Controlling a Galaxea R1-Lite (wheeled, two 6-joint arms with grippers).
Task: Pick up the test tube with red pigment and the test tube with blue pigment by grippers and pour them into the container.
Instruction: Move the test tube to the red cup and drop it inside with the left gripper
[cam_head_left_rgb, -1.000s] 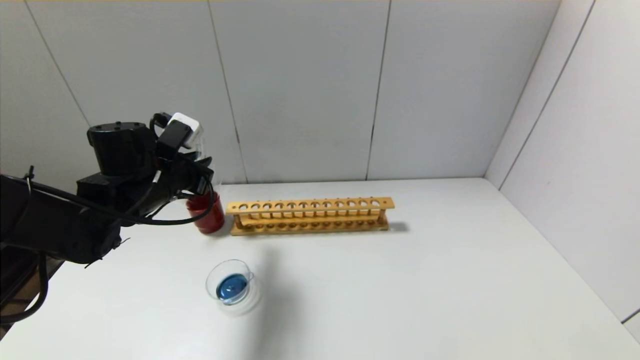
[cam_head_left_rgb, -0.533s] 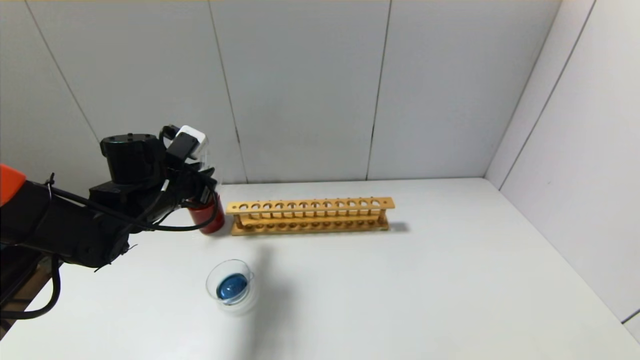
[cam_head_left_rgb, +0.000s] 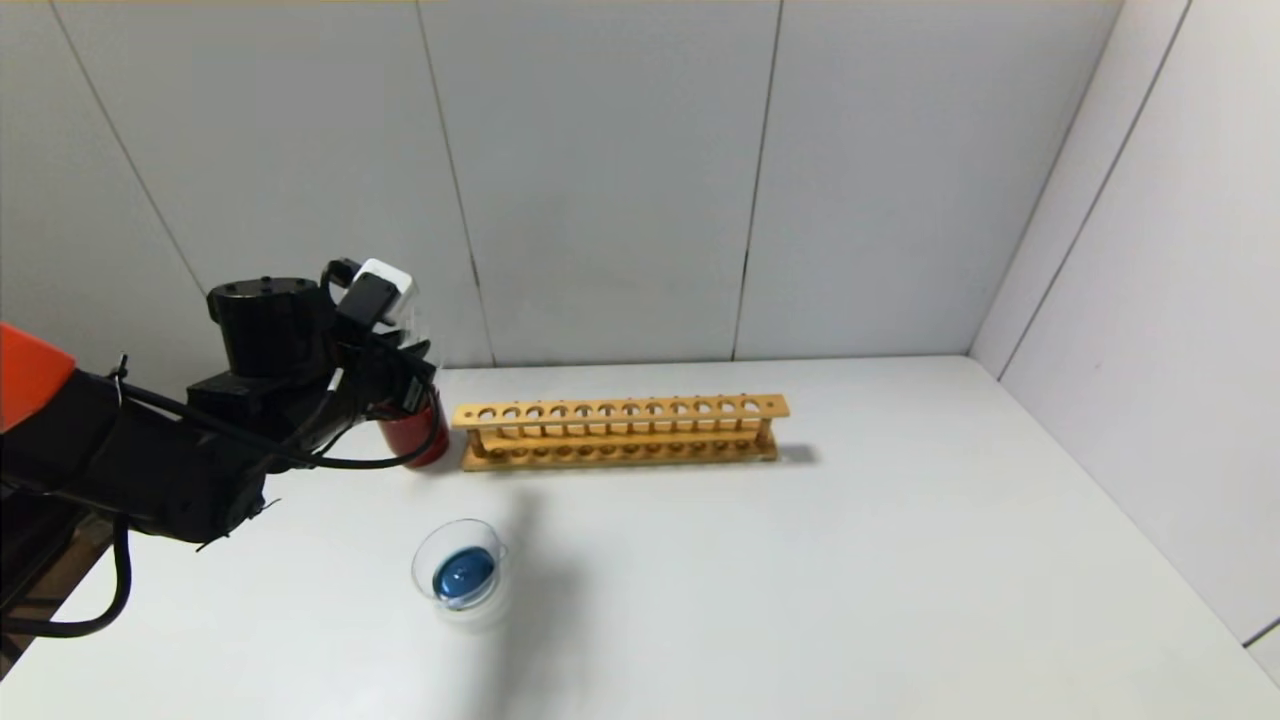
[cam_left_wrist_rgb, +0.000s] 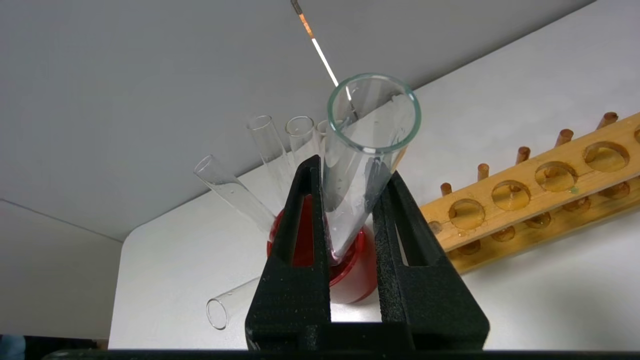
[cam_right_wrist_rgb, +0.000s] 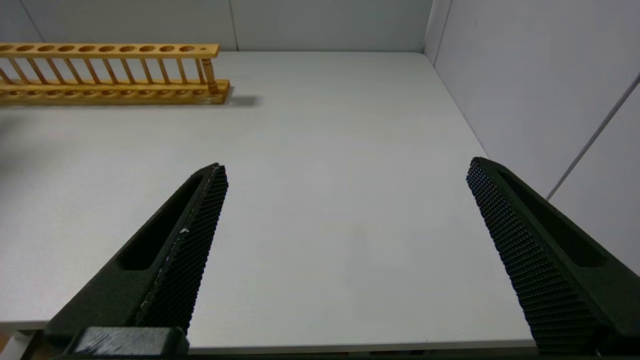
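Note:
I will let the clear test tube go from my left gripper in the red cup (cam_head_left_rgb: 429, 415) (cam_left_wrist_rgb: 349, 259), on the side closest to the rack.
My left gripper (cam_head_left_rgb: 405, 372) (cam_left_wrist_rgb: 350, 167) is shut on a clear colourless test tube (cam_left_wrist_rgb: 367, 130) with only droplets inside. The tube stands upright, and its round lower end reaches into the dark red cup (cam_head_left_rgb: 428, 445) (cam_left_wrist_rgb: 356, 282). No tube with red or blue liquid is in view. The container (cam_head_left_rgb: 428, 552), a small clear glass dish, sits on the table in front of the cup and holds a pool of blue liquid. My right gripper (cam_right_wrist_rgb: 347, 167) is open and empty, well above the table's near right part, and it is out of the head view.
A wooden test tube rack (cam_head_left_rgb: 620, 430) (cam_left_wrist_rgb: 550, 200) (cam_right_wrist_rgb: 110, 70) with empty holes stands right of the red cup. Several empty clear tubes (cam_left_wrist_rgb: 235, 192) lean in the cup. One more clear tube (cam_left_wrist_rgb: 232, 306) leans out over the cup's left rim. Walls close off the back and right.
My left arm has moved down and slightly right, lowering the held clear tube into the red cup. The dish and the rack have not moved.

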